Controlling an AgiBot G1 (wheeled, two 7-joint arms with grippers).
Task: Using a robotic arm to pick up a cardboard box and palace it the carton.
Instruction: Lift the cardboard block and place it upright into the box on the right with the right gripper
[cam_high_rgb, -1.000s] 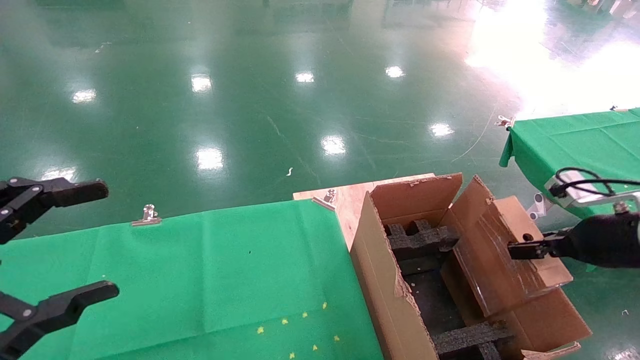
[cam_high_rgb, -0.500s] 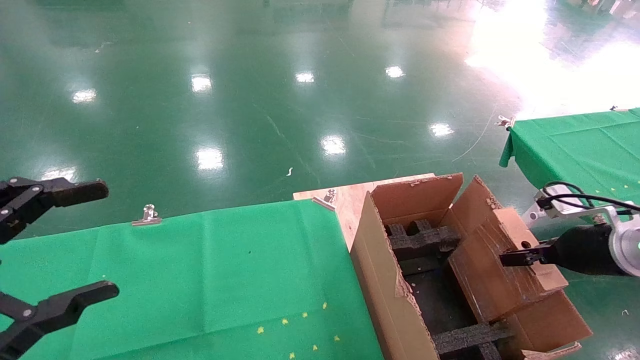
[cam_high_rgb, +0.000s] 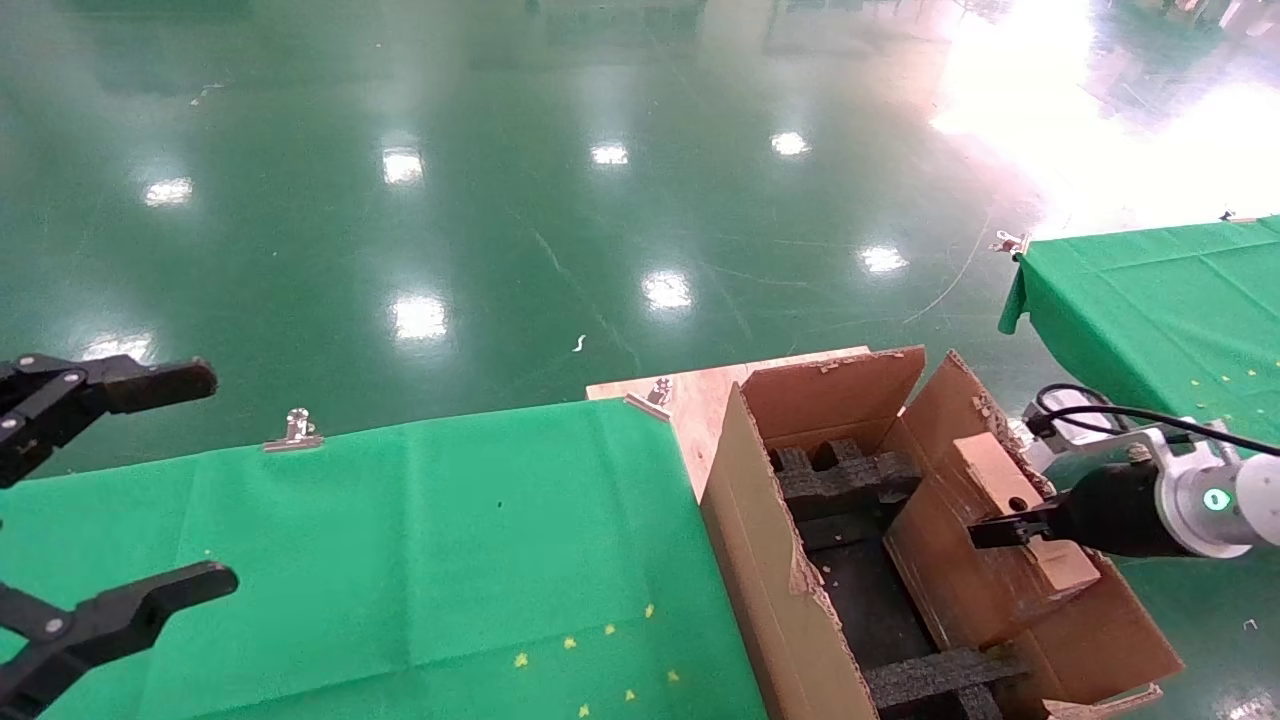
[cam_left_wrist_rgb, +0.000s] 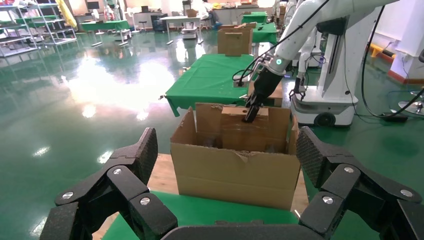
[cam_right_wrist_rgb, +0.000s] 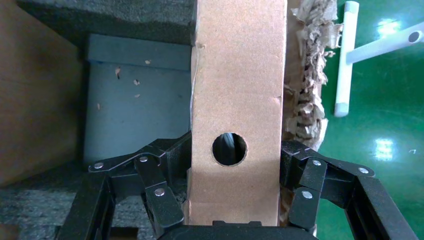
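Note:
The cardboard box, now on edge against the carton's wall, will be released by my right gripper down inside the carton, standing on edge between the two black foam inserts (cam_high_rgb: 927, 576) (cam_right_wrist_rgb: 212, 112).
The small brown cardboard box (cam_high_rgb: 950, 570) stands on edge inside the large carton (cam_high_rgb: 770, 560), against its right wall, with its narrow holed side up. My right gripper (cam_high_rgb: 1000, 530) is shut on that top end, one finger on each broad face; the white robotic arm (cam_high_rgb: 1215, 500) with its green-lit ring reaches in from the right. In the right wrist view the box (cam_right_wrist_rgb: 235, 90) fills the space between the right gripper's (cam_right_wrist_rgb: 235, 165) fingers (cam_right_wrist_rgb: 160, 170). From the left wrist view the box (cam_left_wrist_rgb: 245, 127) pokes above the carton (cam_left_wrist_rgb: 235, 175). My left gripper (cam_high_rgb: 190, 480) hangs open at the far left.
Black foam inserts (cam_high_rgb: 845, 475) line the carton's bottom. A green-clothed table (cam_high_rgb: 400, 540) lies left of the carton, with a metal clip (cam_high_rgb: 297, 430) on its far edge and a bare wooden corner (cam_high_rgb: 700, 395). Another green table (cam_high_rgb: 1150, 290) stands at the right.
My right gripper has carried the cardboard box down and to the left, deeper into the carton. The left arm has not moved.

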